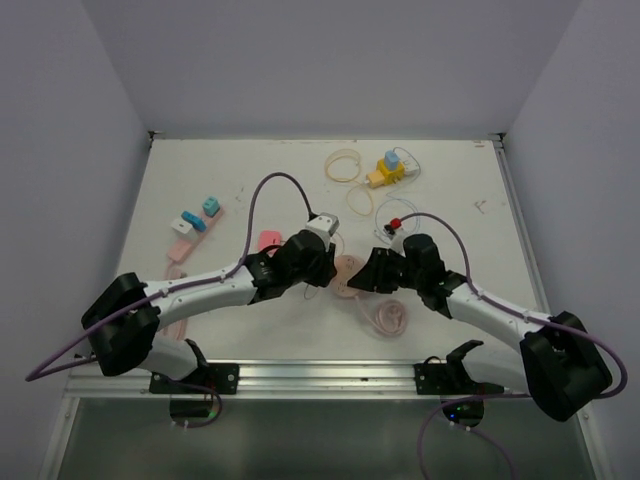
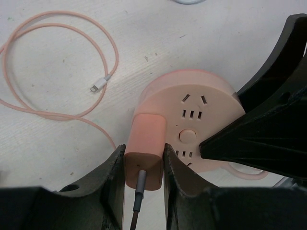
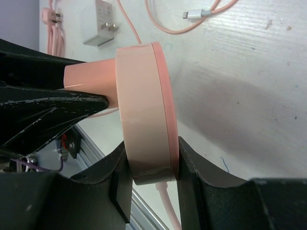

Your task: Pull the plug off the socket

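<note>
The robot's right gripper will release the round pink socket on the bare table (image 1: 468, 221) by the dark scuff mark.
A round pink socket (image 2: 201, 120) is held between both arms at the table's middle (image 1: 347, 272). A pink block plug (image 2: 144, 151) sits in its face, seated against it. My left gripper (image 2: 144, 165) is shut on the plug, one finger on each side. My right gripper (image 3: 149, 167) is shut on the socket (image 3: 144, 110), pinching its front and back faces at the rim. In the right wrist view the plug (image 3: 88, 79) sticks out of the socket's left face into the left gripper's black fingers (image 3: 43, 105).
A pink cable (image 2: 57, 62) with a white connector loops on the table beside the socket. A white charger (image 3: 98, 21) lies farther off. A yellow and blue adapter (image 1: 388, 170), blue and white blocks (image 1: 195, 218) and a yellowish cable ring (image 1: 345, 165) lie at the back.
</note>
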You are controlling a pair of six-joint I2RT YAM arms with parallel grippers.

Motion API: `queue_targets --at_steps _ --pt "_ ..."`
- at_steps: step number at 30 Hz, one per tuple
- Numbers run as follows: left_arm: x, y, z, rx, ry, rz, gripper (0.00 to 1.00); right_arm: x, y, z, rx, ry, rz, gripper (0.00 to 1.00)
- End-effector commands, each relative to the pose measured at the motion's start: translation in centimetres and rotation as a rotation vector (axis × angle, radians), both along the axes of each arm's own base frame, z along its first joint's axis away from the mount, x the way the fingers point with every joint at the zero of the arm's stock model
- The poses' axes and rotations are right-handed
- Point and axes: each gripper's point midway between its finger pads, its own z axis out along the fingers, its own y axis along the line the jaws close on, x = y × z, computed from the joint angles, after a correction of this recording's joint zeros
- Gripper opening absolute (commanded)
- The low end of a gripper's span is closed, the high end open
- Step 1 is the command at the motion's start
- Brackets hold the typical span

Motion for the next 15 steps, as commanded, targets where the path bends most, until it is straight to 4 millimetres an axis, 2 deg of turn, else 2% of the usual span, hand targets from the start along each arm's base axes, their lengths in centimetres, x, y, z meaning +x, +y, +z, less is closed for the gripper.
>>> queue_targets --at_steps 1,6,11,15 --pt "2.1 0.6 6.5 -0.124 -0.192 0.066 0.0 -1.7 -6.8 -7.8 -0.354 0.217 -0.203 0.0" --pt "1.9 2.0 7.0 -0.109 -0.229 0.085 0.0 -1.9 -7.4 -8.4 -0.385 0.237 -0.223 0.0" --pt "2.2 3.6 7.7 -0.085 -0.253 0.128 0.0 -1.6 -6.6 -7.6 -0.335 0.204 -0.201 0.0" --pt "2.2 3.3 8.3 -0.122 -0.257 0.124 0.0 -1.5 -6.1 -7.2 -0.304 0.199 -0.198 0.0"
